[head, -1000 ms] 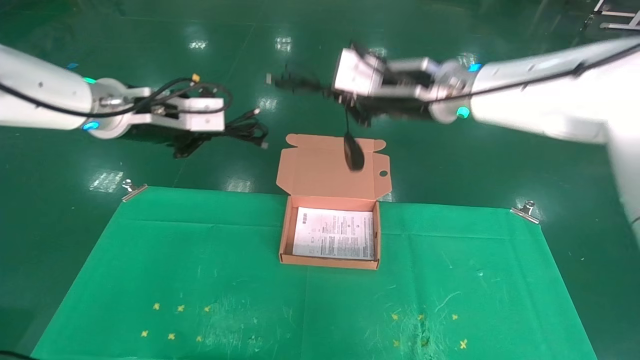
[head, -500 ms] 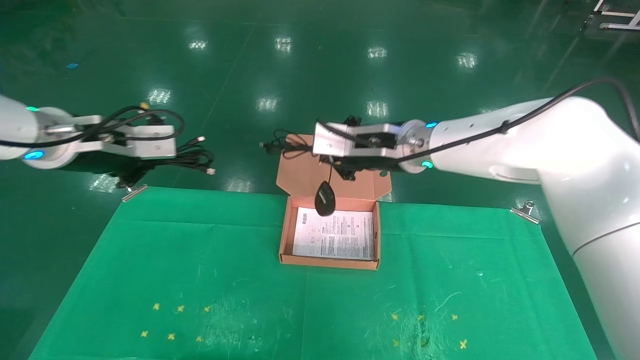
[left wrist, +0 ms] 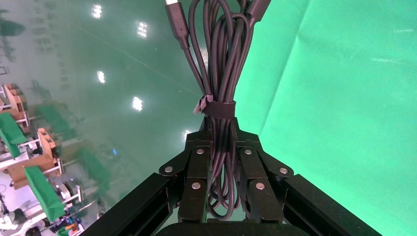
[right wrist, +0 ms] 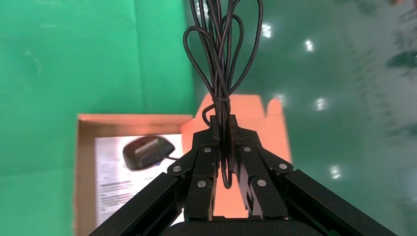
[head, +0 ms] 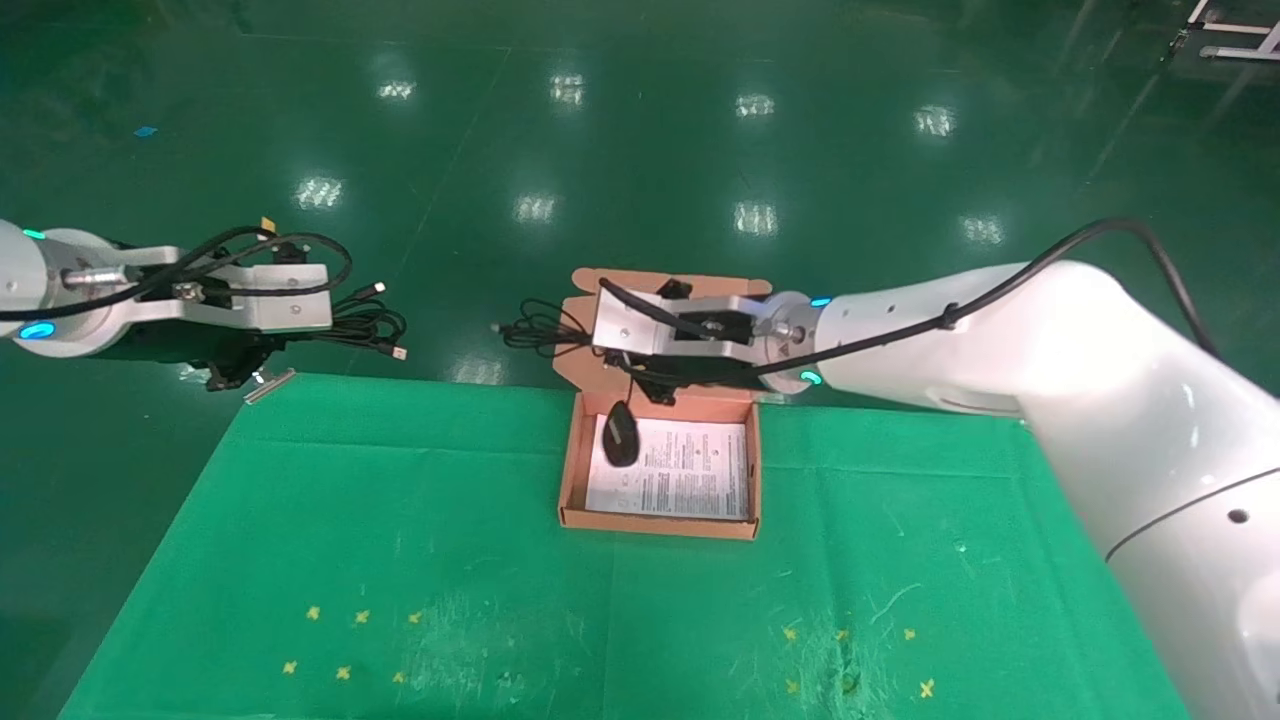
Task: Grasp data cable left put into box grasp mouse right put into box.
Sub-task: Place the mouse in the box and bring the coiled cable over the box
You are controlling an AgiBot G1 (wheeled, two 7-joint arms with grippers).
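Observation:
My right gripper is going to release the black mouse on the white sheet [head: 648, 491] [right wrist: 115, 187] by the near side of the box.
My left gripper [head: 318, 325] is shut on the bundled black data cable [head: 365, 320] and holds it in the air past the cloth's far left corner. In the left wrist view, the jaws [left wrist: 220, 125] clamp the coil [left wrist: 219, 73] just below its strap. My right gripper [head: 588, 345] hovers over the far edge of the orange-pink box [head: 568, 470], shut on the looped cord [right wrist: 222, 59] of the mouse. The black mouse [head: 620, 438] hangs by its cord at the box's far left corner, over the white sheet; it also shows in the right wrist view [right wrist: 147, 151]. I cannot tell whether it touches.
The box stands at the far middle of the green cloth [head: 400, 560], its flap lid [head: 578, 312] open away from me. A metal clip [head: 268, 384] holds the cloth's far left corner. Small yellow marks [head: 340, 640] dot the near part.
My right arm came down and toward me, bringing the dangling mouse from over the lid into the box. My left arm moved left and lower with the cable.

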